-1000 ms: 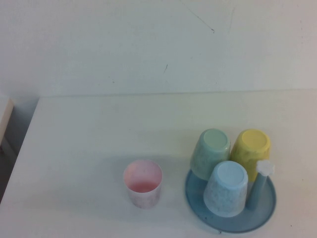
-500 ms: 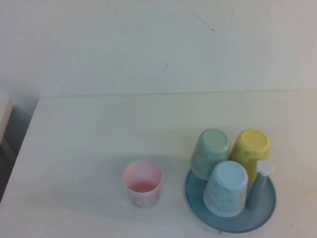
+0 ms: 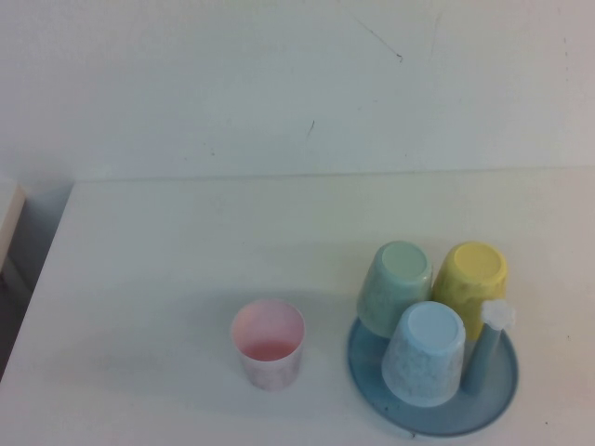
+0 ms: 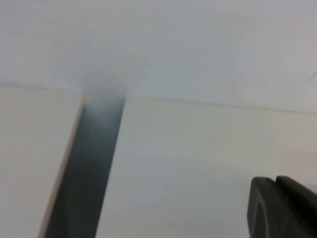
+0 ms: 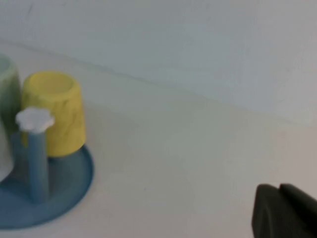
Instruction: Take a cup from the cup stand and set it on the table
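Note:
The robot's left gripper will close on the open rim [image 3: 474, 335] of the yellow cup, once the right gripper brings that cup over from the cup stand.
The yellow cup [image 3: 469, 279] hangs upside down on the back right peg of the blue-grey cup stand [image 3: 497, 395] at the front right of the white table [image 3: 186, 242]. It also shows in the right wrist view [image 5: 53, 111], on the stand [image 5: 69, 188]. Neither arm shows in the high view. My right gripper [image 5: 278, 187] is shut and empty, well to the right of the stand. My left gripper [image 4: 276, 179] is shut and empty, above the table near its left edge.
A pale green cup [image 3: 397, 283] and a pale blue cup [image 3: 426, 353] also sit upside down on the stand. One peg with a white cap [image 3: 495, 316] is bare. A pink cup [image 3: 268, 342] stands upright left of the stand. A dark gap [image 4: 89, 163] runs along the table's left edge.

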